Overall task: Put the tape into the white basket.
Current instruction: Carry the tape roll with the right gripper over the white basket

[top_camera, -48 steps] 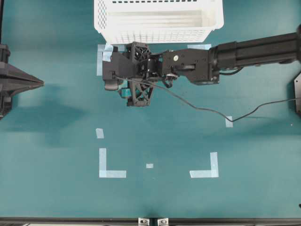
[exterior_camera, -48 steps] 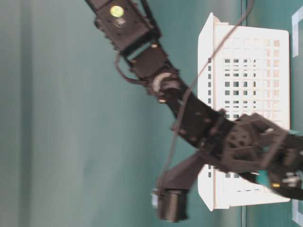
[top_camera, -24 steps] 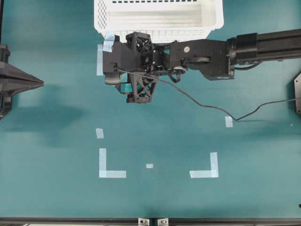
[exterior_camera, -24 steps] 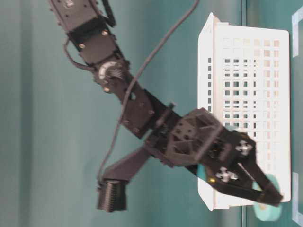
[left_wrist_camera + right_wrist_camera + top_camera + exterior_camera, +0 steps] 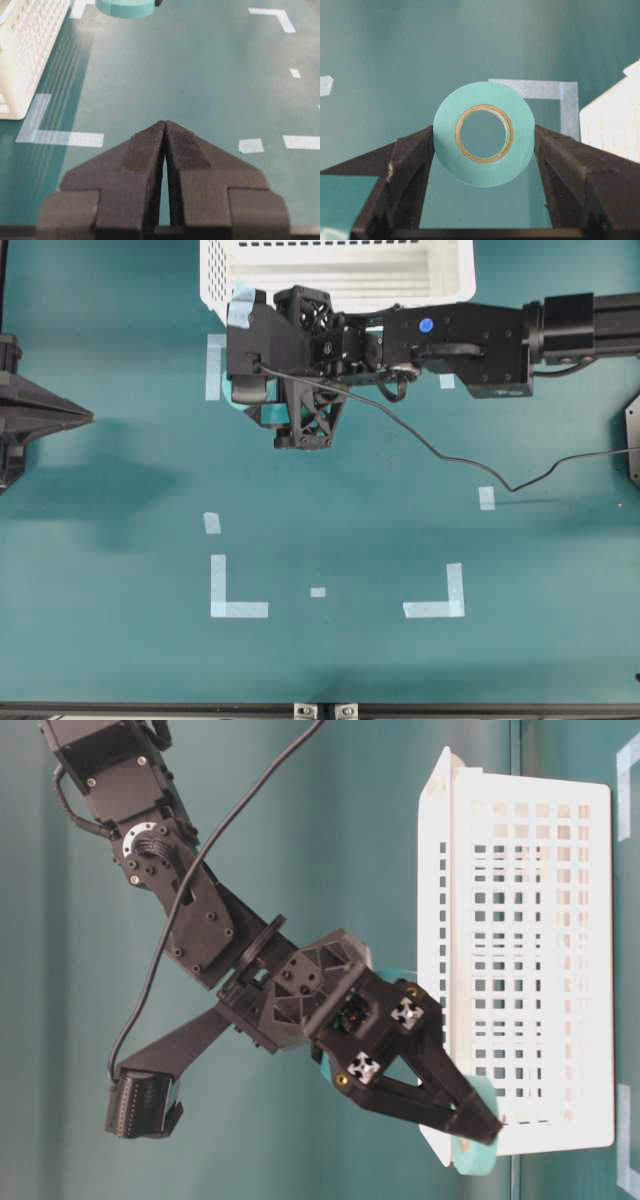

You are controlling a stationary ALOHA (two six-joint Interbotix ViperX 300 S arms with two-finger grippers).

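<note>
My right gripper is going to release the tape above the white basket's bottom (image 5: 354,283), near the middle of the basket.
The tape (image 5: 485,170), a small teal roll with a pale core ring, is pinched by its sides between the fingers of my right gripper (image 5: 484,135). The table-level view shows the gripper (image 5: 470,1125) pointing down, with the tape (image 5: 475,1155) at its fingertips, off the table and right beside the near wall of the white basket (image 5: 530,920). From overhead, the right arm lies across the basket's (image 5: 440,285) front left corner. My left gripper (image 5: 85,417) rests at the far left, shut and empty (image 5: 165,122), and the tape (image 5: 125,7) shows far ahead of it.
Pale tape L-marks (image 5: 235,600) (image 5: 440,600) and small strips lie on the teal table. A black cable (image 5: 450,455) trails from the right arm across the table. Pale strips (image 5: 213,370) lie beside the basket's corner.
The right arm has carried the tape up off the table and toward the basket's front left corner. The left gripper has stayed still.
</note>
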